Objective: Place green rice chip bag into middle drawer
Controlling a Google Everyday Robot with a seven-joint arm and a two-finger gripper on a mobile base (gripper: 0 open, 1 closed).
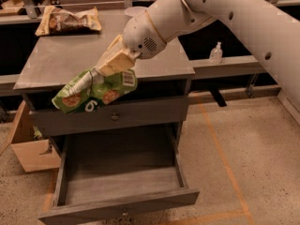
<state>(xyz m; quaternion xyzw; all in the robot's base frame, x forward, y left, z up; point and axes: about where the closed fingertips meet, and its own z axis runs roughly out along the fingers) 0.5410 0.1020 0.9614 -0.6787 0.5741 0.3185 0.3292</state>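
My gripper will let go of the green rice chip bag on the middle of the open drawer's bare plank bottom (113, 168).
The green rice chip bag (93, 91) hangs crumpled in the air in front of the cabinet's top edge, above the open drawer. My gripper (104, 67) is shut on the bag's upper right end, its tan fingers (116, 60) pinching the foil. The white arm reaches in from the upper right. The middle drawer (117, 172) is pulled out below, its plank bottom bare, with a small knob on its front panel (124, 213). The closed upper drawer front (115, 117) shows its knob just behind the bag.
A tan-and-brown snack bag (68, 19) lies at the back left of the grey cabinet top (61, 60). A cardboard box (30, 149) stands on the floor left of the drawer. A small clear bottle (215, 53) sits on a low ledge at right.
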